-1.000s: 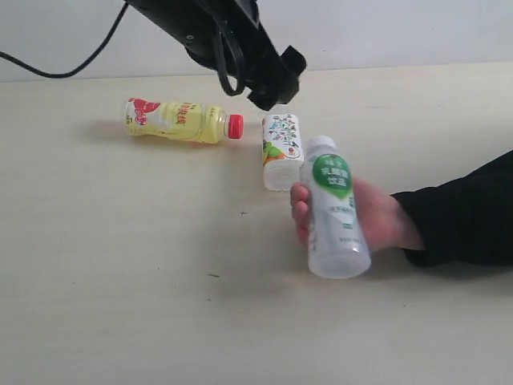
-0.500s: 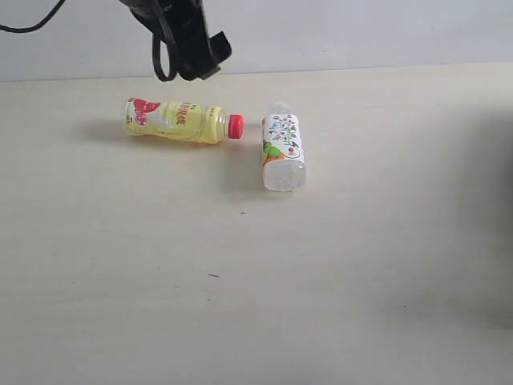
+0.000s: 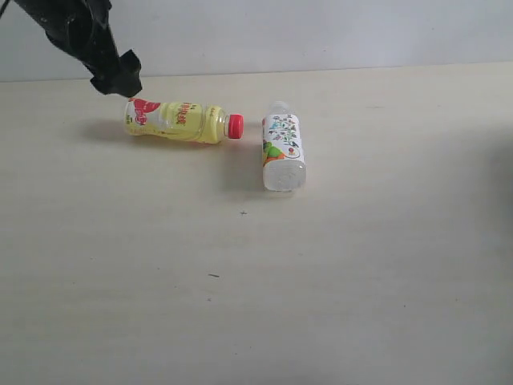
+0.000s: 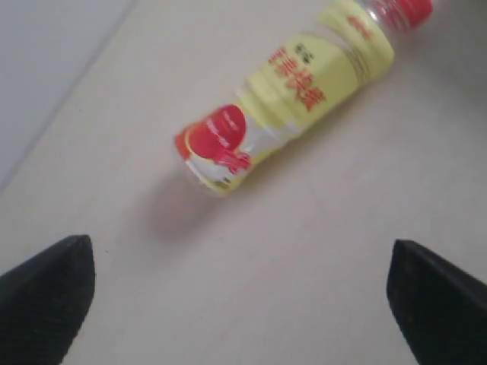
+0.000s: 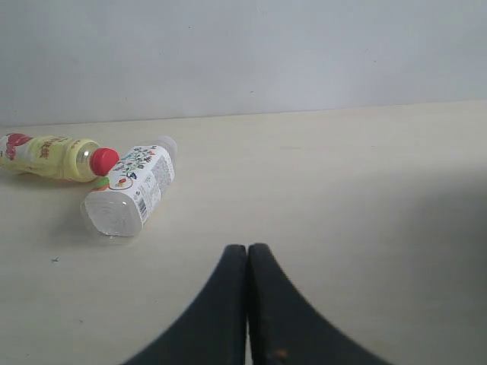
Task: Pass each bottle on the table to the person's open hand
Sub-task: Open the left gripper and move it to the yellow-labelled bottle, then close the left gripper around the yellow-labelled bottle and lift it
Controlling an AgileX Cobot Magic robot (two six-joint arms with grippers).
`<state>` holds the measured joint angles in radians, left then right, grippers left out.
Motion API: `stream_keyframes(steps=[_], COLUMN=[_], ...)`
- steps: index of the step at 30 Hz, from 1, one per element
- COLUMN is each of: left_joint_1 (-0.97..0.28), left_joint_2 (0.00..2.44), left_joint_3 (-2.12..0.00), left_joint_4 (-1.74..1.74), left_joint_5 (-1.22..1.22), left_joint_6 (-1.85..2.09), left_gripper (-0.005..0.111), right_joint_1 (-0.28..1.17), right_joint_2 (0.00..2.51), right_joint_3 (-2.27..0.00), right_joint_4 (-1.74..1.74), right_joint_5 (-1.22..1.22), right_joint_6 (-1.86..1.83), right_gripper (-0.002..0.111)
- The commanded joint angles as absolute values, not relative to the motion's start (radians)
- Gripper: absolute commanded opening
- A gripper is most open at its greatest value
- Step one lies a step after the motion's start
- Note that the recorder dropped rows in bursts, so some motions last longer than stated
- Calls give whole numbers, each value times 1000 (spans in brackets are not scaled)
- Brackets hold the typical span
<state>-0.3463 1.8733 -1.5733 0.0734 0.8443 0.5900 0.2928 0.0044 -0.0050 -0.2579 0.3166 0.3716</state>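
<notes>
The yellow bottle has a red patch at its base end and red writing. My left gripper needs to close between them, on the lower body [image 3: 165,119] [image 4: 262,114] of the bottle.
Two bottles lie on their sides on the pale table [image 3: 240,289]. The yellow bottle [image 3: 178,120] with a red cap is at the back left, and the cartoon-print bottle [image 3: 282,150] lies just right of it. My left gripper [image 3: 118,76] hangs open just off the yellow bottle's base end. In the left wrist view the yellow bottle [image 4: 289,99] lies ahead of the left gripper [image 4: 243,304], whose fingertips [image 4: 46,296] stand wide apart over bare table. The right gripper [image 5: 247,252] is shut and empty, far from the cartoon bottle [image 5: 133,190] and yellow bottle [image 5: 46,156]. The person's hand and the white green-label bottle are out of view.
A grey wall [image 3: 321,32] runs behind the table's far edge. A faint dark shadow falls on the table at the right edge [image 3: 506,160]. A few tiny dark specks [image 3: 243,212] dot the tabletop.
The hand holding the white green-label bottle has withdrawn out of view. My left arm has swung left from above the cartoon bottle to the yellow bottle's base end.
</notes>
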Motion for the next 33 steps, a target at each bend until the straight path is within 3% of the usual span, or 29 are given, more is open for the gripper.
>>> stream_keyframes(steps=[1,12,33], left_joint_1=[-340,-350,-350], left_joint_2=[1960,2008,2069], left_joint_3=[-1633,-1641,-1641], left_joint_4=[-17,-119,-134], left_joint_5=[1007,1045,779], left_joint_6=[721,921,1123], left_gripper=[105,105,105], right_joint_1=[297,297,297], right_joint_2=[0,0,0], right_joint_3=[0,0,0], right_joint_4=[-261,-261,-261], right_joint_5=[309,309,309], right_joint_6=[366,366,366], right_gripper=[0,0,0])
